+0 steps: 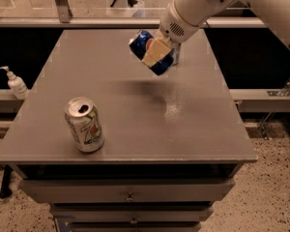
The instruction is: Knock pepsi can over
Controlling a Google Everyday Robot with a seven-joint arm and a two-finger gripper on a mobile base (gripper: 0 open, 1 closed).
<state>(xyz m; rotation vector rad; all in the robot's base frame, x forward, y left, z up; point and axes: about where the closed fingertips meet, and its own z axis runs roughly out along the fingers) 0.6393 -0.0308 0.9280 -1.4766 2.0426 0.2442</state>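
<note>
I need to release the pepsi can, now tilted in the air above the table, on its side on the shadowed grey table [171, 84] just below my gripper.
The pepsi can [146, 48] is dark blue with a red-white-blue logo. It is tilted on its side in the air above the back middle of the grey table [135, 105], casting a shadow below. My gripper [154, 53] comes in from the upper right on the white arm and is shut on the can, with a cream finger [156, 51] across its side. A slimmer silver-and-blue can [176, 52] stands behind the gripper, mostly hidden.
A white-green can [85, 124] with a red dot stands upright near the table's front left. A soap dispenser bottle [15, 83] stands on a ledge to the left. Drawers [130, 197] sit below the table's front edge.
</note>
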